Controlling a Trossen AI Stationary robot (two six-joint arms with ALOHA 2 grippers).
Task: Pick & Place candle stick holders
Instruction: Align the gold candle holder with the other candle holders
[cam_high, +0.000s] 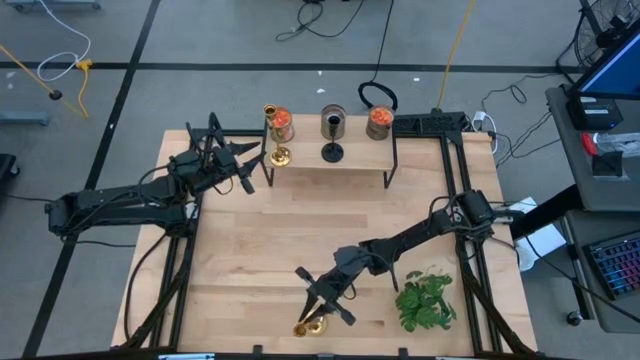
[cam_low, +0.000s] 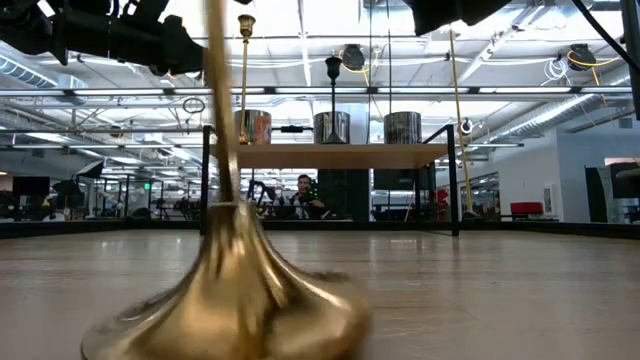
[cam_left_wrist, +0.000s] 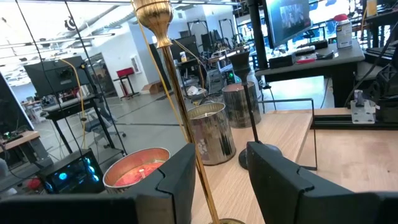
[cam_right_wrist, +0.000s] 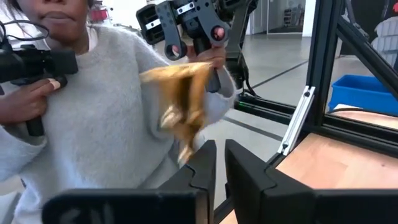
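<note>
Next, I open my right gripper, as the front gold holder leans with its stem beside those nearly shut fingers, and take the stem upright (cam_right_wrist: 186, 148) below its cup before lifting.
A gold candle stick holder (cam_low: 232, 295) stands near the table's front edge, its flared base on the wood. My right gripper (cam_high: 322, 305) reaches level toward that edge and is nearly shut beside this holder, which shows blurred in the right wrist view (cam_right_wrist: 180, 99). A second gold holder (cam_high: 278, 150) and a black holder (cam_high: 331, 148) stand on the raised wooden shelf (cam_high: 330, 168) at the far side. My left gripper (cam_left_wrist: 221, 174) is open at the shelf's left end. Its fingers stand on either side of the second gold holder's stem (cam_left_wrist: 180, 112) without touching it. My right gripper has the front gold holder's thin stem (cam_right_wrist: 188, 152) outside its two nearly closed fingers, coming level from the table's far side and lying across the stem. The fingers hide the exact place of contact. The holder stands nearly upright, its base (cam_low: 232, 310) on the table.
Three candle jars (cam_high: 282, 122) (cam_high: 333, 122) (cam_high: 379, 120) stand on the shelf behind the holders. A leafy green plant (cam_high: 425, 298) sits at the front right, close beside my right arm. A person in a grey sweater (cam_right_wrist: 93, 118) stands just beyond the table's front edge.
</note>
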